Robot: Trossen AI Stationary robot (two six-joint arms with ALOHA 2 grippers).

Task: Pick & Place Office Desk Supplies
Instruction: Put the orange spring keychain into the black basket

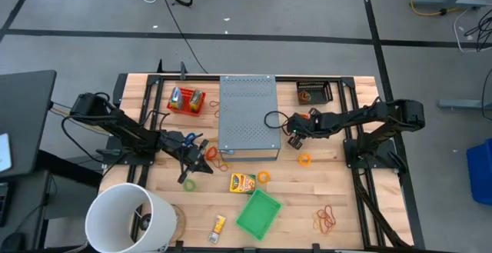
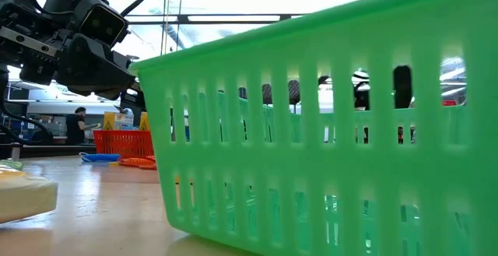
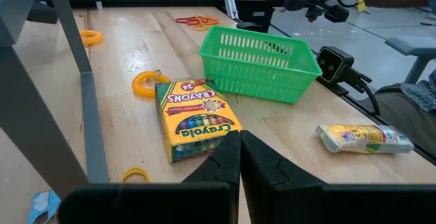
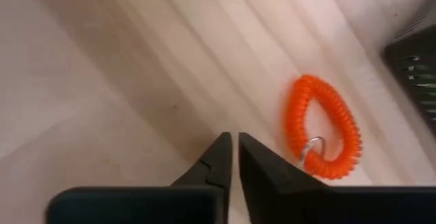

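The closed fingers of my right gripper are empty beside the orange coil, so next I open them and pinch the coil near its metal ring (image 4: 310,149).
My right gripper (image 4: 235,142) (image 1: 294,136) is slightly open and points down at bare wood just right of the grey perforated box (image 1: 247,114). An orange coil band with a metal ring (image 4: 323,125) lies flat on the table beside its fingers, apart from them. My left gripper (image 3: 240,149) (image 1: 191,159) is shut and hangs over the table left of the box. A crayon box (image 3: 194,118) (image 1: 243,181) lies flat ahead of it. Thin rubber bands (image 1: 217,158) lie by the left gripper, and more (image 1: 327,220) lie at the near right.
A green basket (image 1: 258,212) (image 3: 259,60) stands near the front edge, filling the low view (image 2: 327,131). A white bucket (image 1: 127,218) is at the near left, a red basket (image 1: 187,101) and a black tray (image 1: 314,91) at the back. Yellow coils (image 1: 264,177) (image 1: 305,159) and a packet (image 1: 218,224) lie loose.
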